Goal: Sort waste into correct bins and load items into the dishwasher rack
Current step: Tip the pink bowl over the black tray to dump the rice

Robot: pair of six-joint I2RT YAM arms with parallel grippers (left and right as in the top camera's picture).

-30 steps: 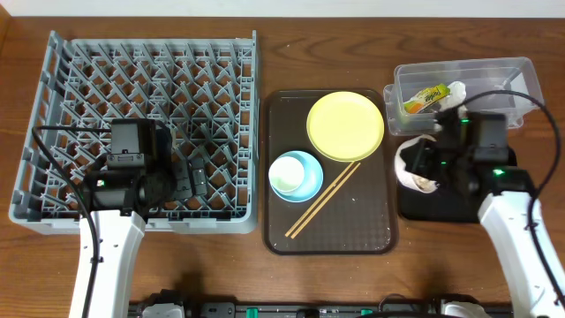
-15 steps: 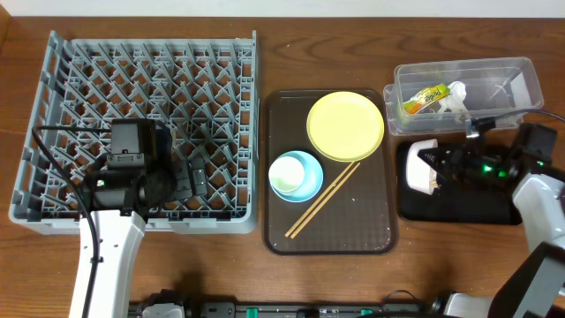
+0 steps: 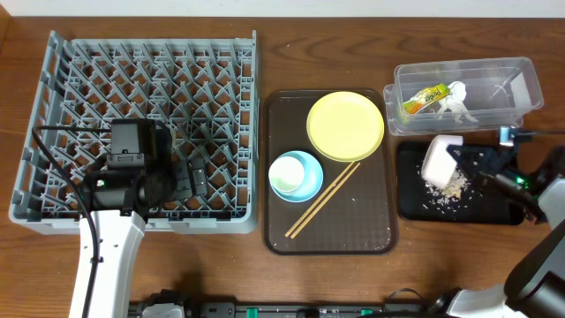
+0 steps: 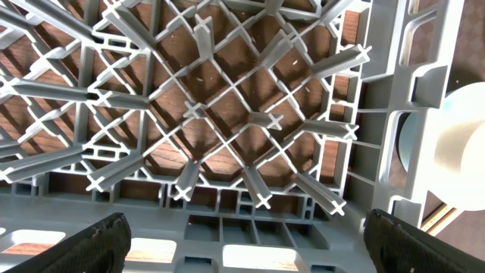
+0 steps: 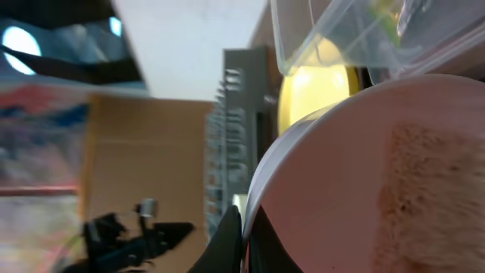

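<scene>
I will release the white bowl on the yellow plate (image 3: 332,124) (image 5: 311,95) with my right gripper, stacking it on the brown serving tray. The bowl is tipped over the black tray now.
My right gripper (image 3: 466,164) is shut on the rim of the white bowl (image 3: 440,159) and holds it tipped on its side over the black tray (image 3: 481,210). Beige crumbly leftovers (image 3: 448,189) lie scattered on that tray. In the right wrist view the fingers (image 5: 244,236) pinch the bowl's rim (image 5: 333,189), with food residue (image 5: 428,197) still inside. The clear tub (image 3: 459,66) holds the yellow-green wrapper (image 3: 424,97) and white scrap (image 3: 460,95). My left gripper (image 3: 192,181) is open and empty over the grey rack (image 3: 146,223), as the left wrist view (image 4: 242,246) shows.
The brown serving tray (image 3: 371,234) holds the yellow plate (image 3: 345,125), the light blue bowl (image 3: 300,177) with the small white cup (image 3: 287,175) in it, and the chopsticks (image 3: 322,200). The cup also shows at the right edge of the left wrist view (image 4: 462,159).
My right arm has swung out to the right and tipped the white bowl over. Crumbs have fallen onto the black tray. The left arm has not moved.
</scene>
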